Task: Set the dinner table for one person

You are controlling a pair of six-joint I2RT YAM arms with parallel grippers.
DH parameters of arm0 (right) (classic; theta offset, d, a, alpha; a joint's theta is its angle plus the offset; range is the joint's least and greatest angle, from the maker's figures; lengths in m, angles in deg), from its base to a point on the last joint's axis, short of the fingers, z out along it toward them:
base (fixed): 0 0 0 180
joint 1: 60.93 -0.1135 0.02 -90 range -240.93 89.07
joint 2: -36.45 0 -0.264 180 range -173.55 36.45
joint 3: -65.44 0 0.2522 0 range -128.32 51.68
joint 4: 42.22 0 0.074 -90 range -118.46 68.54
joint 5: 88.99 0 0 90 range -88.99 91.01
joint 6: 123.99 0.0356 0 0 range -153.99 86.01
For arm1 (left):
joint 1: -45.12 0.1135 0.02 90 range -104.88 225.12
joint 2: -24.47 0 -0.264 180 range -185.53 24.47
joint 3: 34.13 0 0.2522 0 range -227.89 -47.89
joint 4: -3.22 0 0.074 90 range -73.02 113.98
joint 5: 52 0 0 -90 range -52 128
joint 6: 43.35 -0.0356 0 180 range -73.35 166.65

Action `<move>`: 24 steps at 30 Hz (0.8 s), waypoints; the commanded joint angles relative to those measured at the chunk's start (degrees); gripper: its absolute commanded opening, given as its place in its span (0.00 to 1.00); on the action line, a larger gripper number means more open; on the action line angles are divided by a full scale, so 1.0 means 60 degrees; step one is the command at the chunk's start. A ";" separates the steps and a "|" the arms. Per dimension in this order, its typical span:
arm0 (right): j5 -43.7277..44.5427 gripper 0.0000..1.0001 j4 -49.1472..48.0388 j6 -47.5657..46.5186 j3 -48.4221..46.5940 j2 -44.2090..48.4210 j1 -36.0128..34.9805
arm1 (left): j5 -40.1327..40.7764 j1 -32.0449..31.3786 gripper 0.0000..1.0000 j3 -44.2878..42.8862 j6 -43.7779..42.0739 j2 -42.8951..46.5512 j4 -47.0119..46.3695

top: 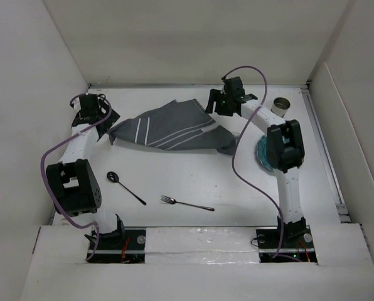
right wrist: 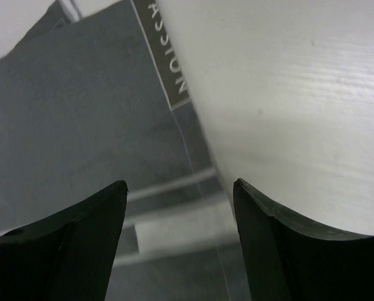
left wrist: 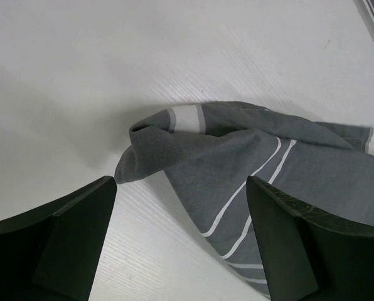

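Note:
I will next close my left gripper on the dark grey cloth's folded corner point(top: 112, 134) point(left wrist: 137, 160), the narrow end that lies just ahead of that gripper's open fingers.
The dinner table point(top: 193, 175) is a plain white top. A dark grey white-striped cloth point(top: 168, 128) lies crumpled at its back middle. My left gripper point(top: 100, 116) stands open at the cloth's left corner; in the left wrist view the folded corner of the cloth point(left wrist: 237, 163) lies just ahead of the open left gripper point(left wrist: 181, 182), touching neither finger. My right gripper point(top: 212, 104) is open over the cloth's right edge. The right wrist view shows the right gripper point(right wrist: 180, 183) low above the cloth's hem point(right wrist: 174, 226), holding nothing.
A black spoon point(top: 124, 187) and a fork point(top: 187, 203) lie on the near half of the table. A blue plate point(top: 262, 153) sits partly under the right arm, and a metal cup point(top: 280, 106) stands at the back right. White walls enclose the table.

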 commanded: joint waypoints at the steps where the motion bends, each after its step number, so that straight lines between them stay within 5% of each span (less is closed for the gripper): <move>1: -0.0781 0.76 0.0300 0.0269 -0.1906 -0.1124 0.0098 | -0.0556 0.0363 0.83 0.0383 0.0820 0.0065 -0.0046; 9: -0.1410 0.77 0.1122 0.0680 -0.3496 -0.2840 -0.0092 | -0.1290 0.0467 0.88 0.1115 0.1130 0.0123 -0.0281; 12: -0.2038 0.62 0.0888 0.0885 -0.3292 -0.3016 -0.0267 | -0.1831 0.0467 0.88 0.1643 0.1611 0.0153 -0.0705; 13: -0.2129 0.35 0.0815 0.0928 -0.3204 -0.2959 -0.0268 | -0.2065 0.0467 0.88 0.1760 0.1730 0.0095 -0.0764; 16: -0.2145 0.00 0.0349 0.0841 -0.1788 -0.2273 -0.0268 | -0.2155 0.0467 0.87 0.1921 0.2184 0.0050 -0.1057; 19: -0.1939 0.00 -0.1888 0.0958 0.0609 -0.0590 -0.0268 | -0.2053 0.0467 0.85 0.2010 0.2564 0.0050 -0.1321; 24: -0.1748 0.00 -0.2306 0.0432 0.2756 0.1782 -0.0268 | -0.2037 0.0467 0.84 0.2083 0.3356 -0.0169 -0.1863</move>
